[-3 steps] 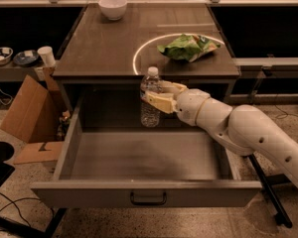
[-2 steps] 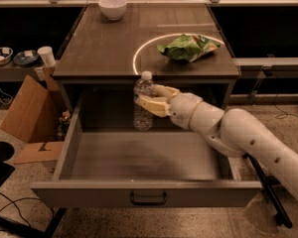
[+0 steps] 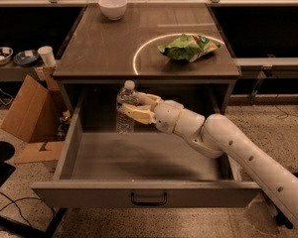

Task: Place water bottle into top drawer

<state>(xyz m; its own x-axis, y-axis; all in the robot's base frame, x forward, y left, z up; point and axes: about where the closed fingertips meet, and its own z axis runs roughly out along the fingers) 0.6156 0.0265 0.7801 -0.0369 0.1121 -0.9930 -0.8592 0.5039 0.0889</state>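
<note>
Next, my gripper lets go of the water bottle, upright on the drawer's bottom (image 3: 115, 148) toward the side closest to the cardboard box.
The water bottle (image 3: 125, 108) is a clear ribbed bottle with a white cap, held upright. My gripper (image 3: 133, 106) is shut on its middle, reaching in from the right on a white arm (image 3: 223, 143). The bottle hangs over the back left part of the top drawer (image 3: 144, 192), which is pulled wide open; its base is low inside, near the drawer floor at the back. The drawer is grey metal with a dark pull handle (image 3: 148, 199) at the centre of its front panel. Nothing else lies in it.
On the tabletop (image 3: 104, 53) above stand a white bowl (image 3: 112, 7) at the back left and a green chip bag (image 3: 188, 47) at the right. A cardboard box (image 3: 30, 108) sits on the floor to the left, with a cup (image 3: 46, 56) and dishes on a low shelf.
My gripper has carried the bottle leftward and lower, deeper into the open drawer's back left area. The drawer and tabletop items have not moved.
</note>
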